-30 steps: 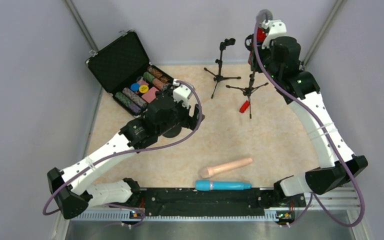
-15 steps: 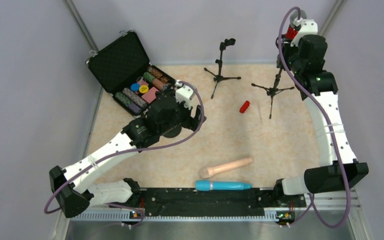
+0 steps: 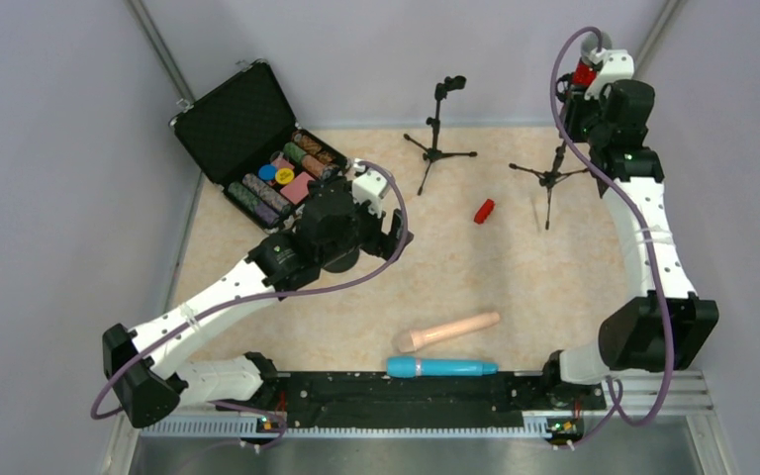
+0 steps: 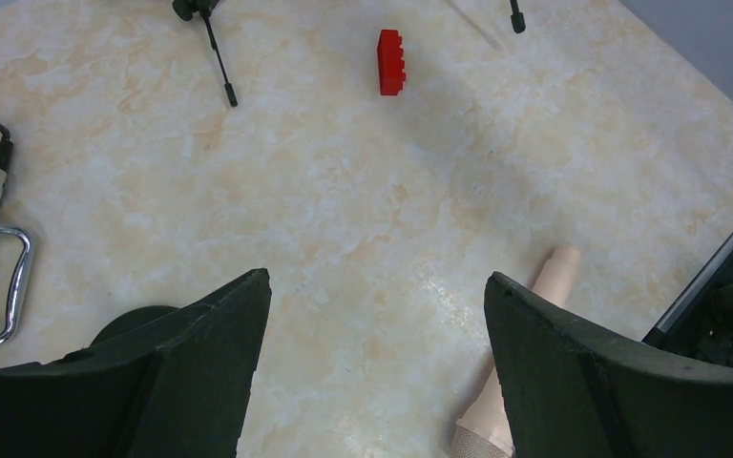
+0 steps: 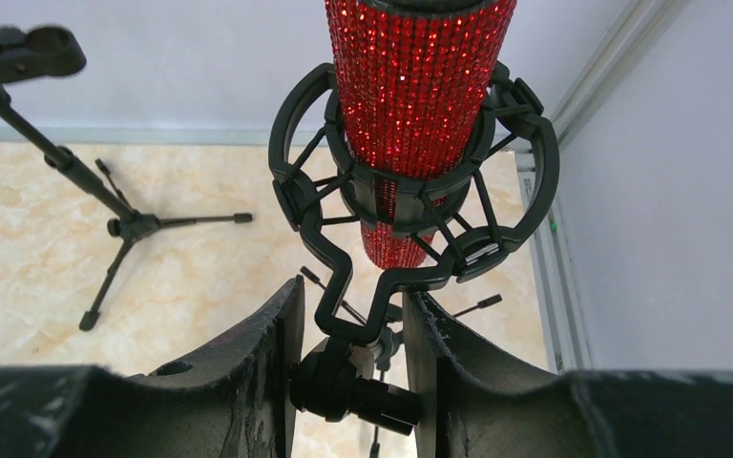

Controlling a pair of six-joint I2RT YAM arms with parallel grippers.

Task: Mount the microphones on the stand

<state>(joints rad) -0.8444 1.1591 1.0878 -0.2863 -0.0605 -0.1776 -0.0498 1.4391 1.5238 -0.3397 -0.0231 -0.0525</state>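
Next, my right gripper sets the tripod stand with the red microphone down on the table (image 3: 535, 197), next to the small red block.
A glittery red microphone (image 5: 415, 95) sits upright in the black shock mount (image 5: 527, 191) of a tripod stand (image 3: 549, 176) at the far right. My right gripper (image 5: 353, 291) is shut on that stand's swivel joint (image 5: 353, 386) just below the mount. In the top view the red microphone (image 3: 582, 71) shows above the right gripper (image 3: 576, 104). The beige microphone (image 3: 447, 331) and the cyan-blue microphone (image 3: 442, 367) lie near the front edge. My left gripper (image 4: 377, 279) hangs open over bare table, the beige microphone (image 4: 554, 281) beside its right finger.
A second tripod stand (image 3: 437, 124) with no microphone in its clip stands at the back middle. A small red block (image 3: 484, 211) lies between the stands. An open black case (image 3: 257, 148) of poker chips sits at the back left. The right wall is close to the held stand.
My right arm has carried the stand with the red microphone to the right, toward the far right corner. The left arm has barely shifted, its jaws still open.
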